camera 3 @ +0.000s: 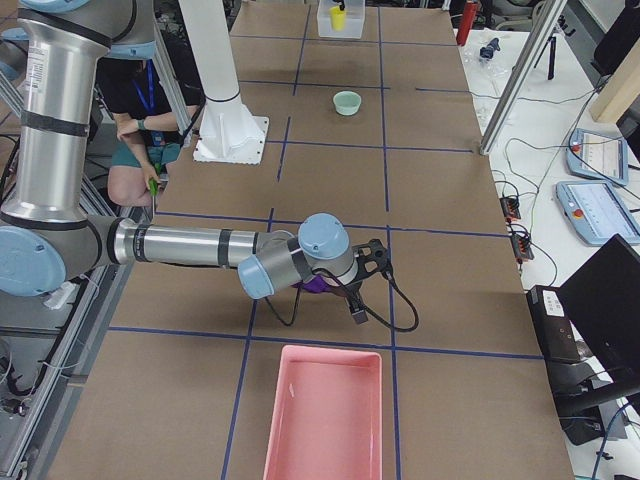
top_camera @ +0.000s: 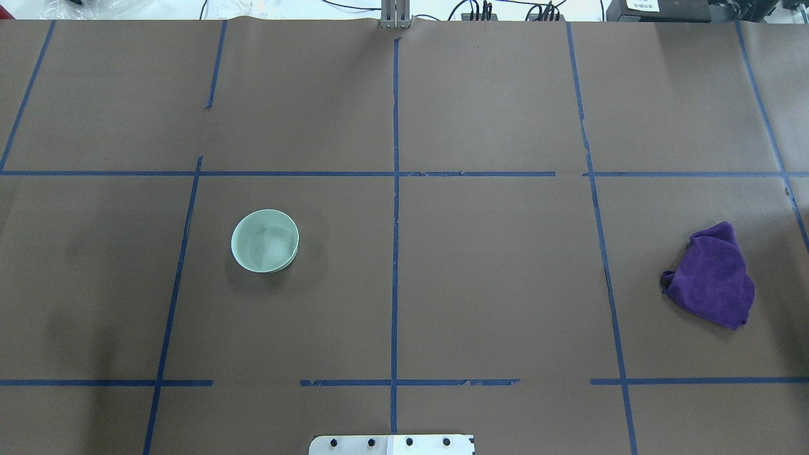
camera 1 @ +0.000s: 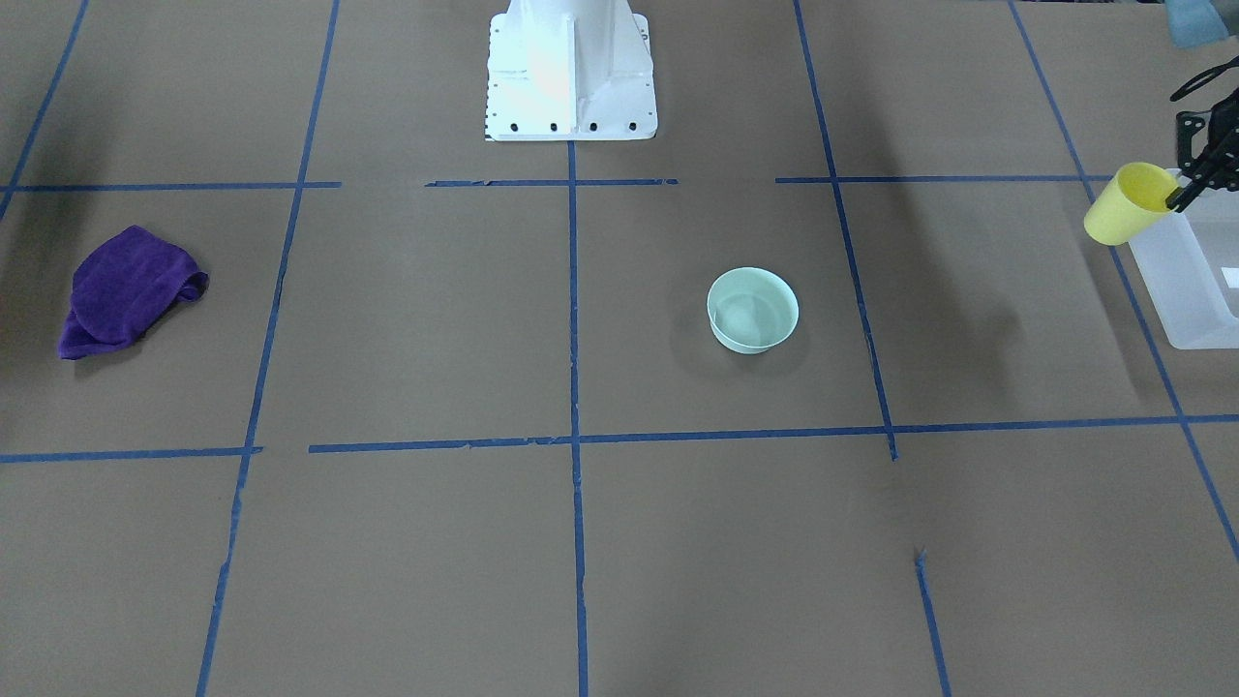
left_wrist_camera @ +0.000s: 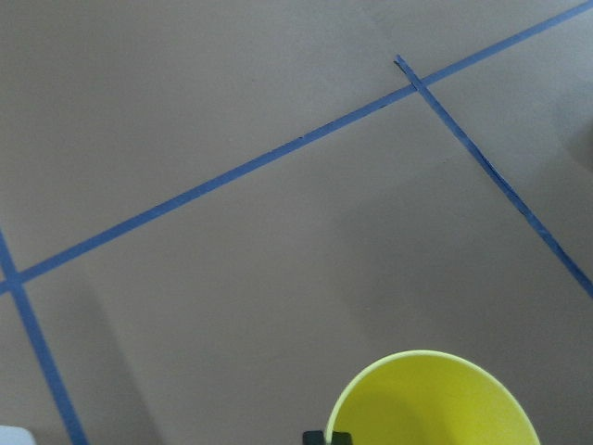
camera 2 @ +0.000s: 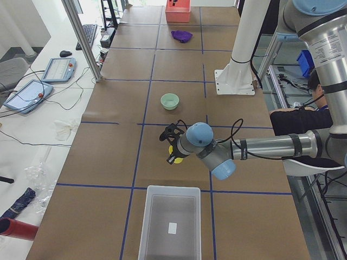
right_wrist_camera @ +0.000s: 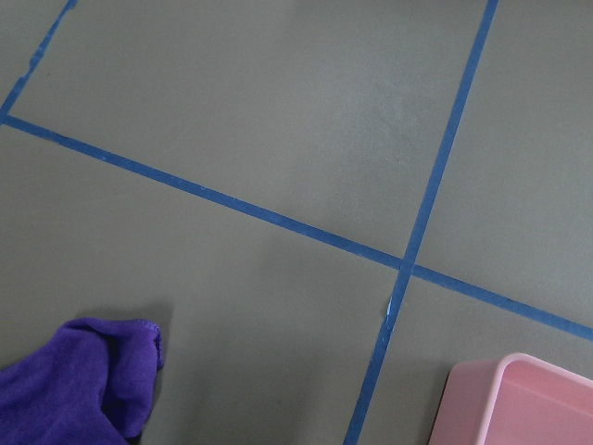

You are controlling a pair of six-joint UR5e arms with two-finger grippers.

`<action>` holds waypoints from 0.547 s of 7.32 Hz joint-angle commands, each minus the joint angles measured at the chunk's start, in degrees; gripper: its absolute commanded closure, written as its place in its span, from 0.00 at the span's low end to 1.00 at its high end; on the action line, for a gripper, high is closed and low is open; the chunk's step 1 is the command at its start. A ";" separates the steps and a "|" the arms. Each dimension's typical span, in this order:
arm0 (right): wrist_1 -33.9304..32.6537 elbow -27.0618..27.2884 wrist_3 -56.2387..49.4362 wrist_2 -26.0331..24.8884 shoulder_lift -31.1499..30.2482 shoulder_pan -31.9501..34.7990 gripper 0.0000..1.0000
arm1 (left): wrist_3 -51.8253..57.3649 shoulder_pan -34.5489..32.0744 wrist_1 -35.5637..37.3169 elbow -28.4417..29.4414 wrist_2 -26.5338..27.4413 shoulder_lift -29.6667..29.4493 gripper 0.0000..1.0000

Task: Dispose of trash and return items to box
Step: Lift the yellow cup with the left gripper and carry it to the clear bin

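Next, I let go of the yellow cup with my left gripper inside the translucent box [camera 1: 1203, 232], against the side of the box facing the mint-green bowl. The cup is now tilted beside the box.
My left gripper [camera 1: 1175, 201] is shut on the rim of the yellow cup [camera 1: 1126, 204] and holds it tilted in the air, next to the near end of the translucent box [camera 1: 1183, 287]. The left wrist view shows the cup's rim [left_wrist_camera: 431, 400] over bare table. The box [camera 2: 170, 228] looks empty. The mint-green bowl [camera 1: 753, 310] stands upright on the table's left half [top_camera: 265, 241], away from both grippers. My right gripper [camera 3: 361, 296] hovers by a purple cloth [right_wrist_camera: 76, 382]; I cannot tell whether it is open or shut.
The purple cloth [top_camera: 711, 275] lies crumpled at the robot's right. A pink bin [camera 3: 324, 411] stands at the right end of the table, its corner in the right wrist view [right_wrist_camera: 521, 402]. The robot's white base [camera 1: 570, 70] sits mid-table at its edge.
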 commanded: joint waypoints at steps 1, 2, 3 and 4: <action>0.00 -0.04 -0.05 -0.05 0.00 0.00 0.00 | 23.70 -12.00 12.90 5.62 -2.84 -2.75 1.00; 0.00 -0.04 -0.05 -0.05 0.00 0.00 0.00 | 31.11 -15.27 16.45 9.74 -2.76 -5.47 1.00; 0.00 -0.04 -0.05 0.04 0.00 0.00 0.00 | 34.32 -15.91 16.05 14.31 -2.58 -7.32 1.00; 0.00 -0.04 0.04 -0.05 0.09 0.00 0.00 | 33.91 -15.92 15.78 15.48 -2.41 -7.43 1.00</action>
